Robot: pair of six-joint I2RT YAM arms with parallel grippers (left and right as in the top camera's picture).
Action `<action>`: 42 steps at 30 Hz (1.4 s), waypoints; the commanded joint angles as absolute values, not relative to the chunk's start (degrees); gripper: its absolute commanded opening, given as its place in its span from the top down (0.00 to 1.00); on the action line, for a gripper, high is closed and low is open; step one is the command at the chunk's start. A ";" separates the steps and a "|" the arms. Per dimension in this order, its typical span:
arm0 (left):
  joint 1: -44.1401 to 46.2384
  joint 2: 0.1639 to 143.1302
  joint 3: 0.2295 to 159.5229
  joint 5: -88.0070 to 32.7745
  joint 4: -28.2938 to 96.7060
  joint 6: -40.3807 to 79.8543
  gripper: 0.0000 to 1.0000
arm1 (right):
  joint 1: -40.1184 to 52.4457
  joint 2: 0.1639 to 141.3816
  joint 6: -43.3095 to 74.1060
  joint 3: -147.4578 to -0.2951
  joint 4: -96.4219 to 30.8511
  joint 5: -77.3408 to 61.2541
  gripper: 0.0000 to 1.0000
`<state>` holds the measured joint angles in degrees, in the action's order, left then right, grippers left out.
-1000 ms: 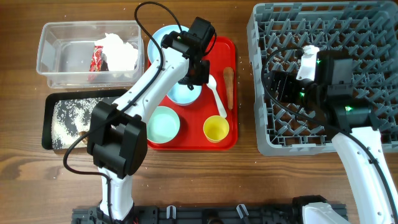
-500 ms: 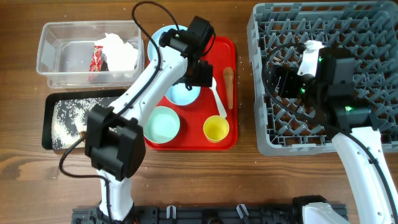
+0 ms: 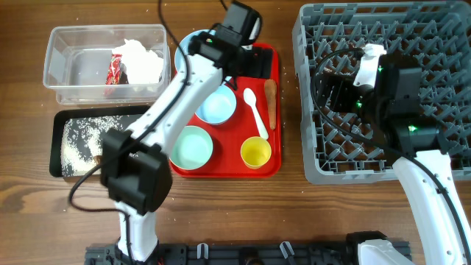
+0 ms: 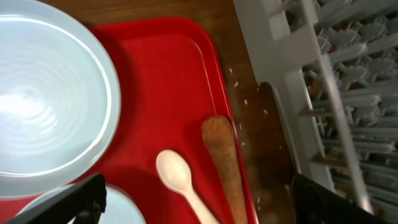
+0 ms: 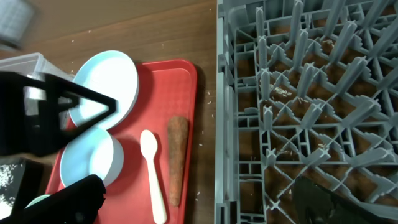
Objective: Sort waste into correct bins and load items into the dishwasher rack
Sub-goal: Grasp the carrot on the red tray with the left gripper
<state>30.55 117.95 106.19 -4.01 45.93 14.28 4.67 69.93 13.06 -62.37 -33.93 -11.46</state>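
I will next move my left gripper to the carrot piece's middle [image 3: 271, 104] [image 4: 236, 202], beside the white spoon on the red tray, and close it there.
My left gripper [image 3: 245, 57] hangs open over the far right part of the red tray [image 3: 266, 60], holding nothing. Below it lie the white spoon [image 4: 177, 174] and the carrot piece [image 4: 224, 163]. The pale blue plate [image 4: 43, 106] sits to its left. The pale blue bowl [image 3: 217, 107], mint bowl [image 3: 193, 147] and yellow cup [image 3: 255, 152] stand on the tray. My right gripper [image 3: 335, 96] is open and empty above the left side of the grey rack [image 3: 313, 158].
The clear tub [image 3: 73, 70] at the back left holds a red wrapper [image 3: 118, 70] and white tissue [image 3: 143, 59]. In front of it the black tray [image 3: 57, 143] carries rice grains [image 3: 81, 140]. Loose grains dot the wood between the tray and the rack.
My left gripper has opened and drawn back from the pale blue bowl toward the tray's far edge, leaving bowl and spoon uncovered. The right arm has barely moved.
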 commanded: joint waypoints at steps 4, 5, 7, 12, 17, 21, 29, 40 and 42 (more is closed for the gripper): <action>34.26 128.05 106.89 -5.32 44.91 10.66 0.12 | 4.47 69.97 13.45 -63.31 -36.69 -6.33 0.00; 34.63 128.40 106.89 -5.30 44.49 10.61 0.13 | 4.47 69.97 13.47 -63.31 -36.80 -6.35 0.00; 34.94 129.27 106.89 -5.28 43.62 9.23 0.16 | 4.47 69.97 13.54 -63.31 -36.93 -6.42 0.00; 35.16 134.21 106.85 -4.49 42.78 9.17 0.19 | 4.23 69.97 13.45 -63.31 -36.93 -5.74 0.00; 35.40 135.15 106.85 -4.47 41.06 9.17 0.22 | 3.99 69.97 13.47 -63.31 -36.93 -5.72 0.00; 35.79 135.83 106.83 -4.45 40.60 9.17 0.36 | 3.99 69.97 13.52 -63.31 -37.04 -5.78 0.00; 37.04 138.45 106.83 -1.26 41.76 9.41 0.67 | 3.99 69.97 13.50 -63.31 -37.87 -5.76 0.00; 36.73 129.01 106.98 -0.78 43.79 9.65 0.94 | 3.99 69.97 13.50 -63.31 -38.54 -5.78 0.00; 36.32 123.85 106.98 -0.75 44.93 10.98 0.94 | 3.99 69.97 13.50 -63.31 -38.57 -5.78 0.00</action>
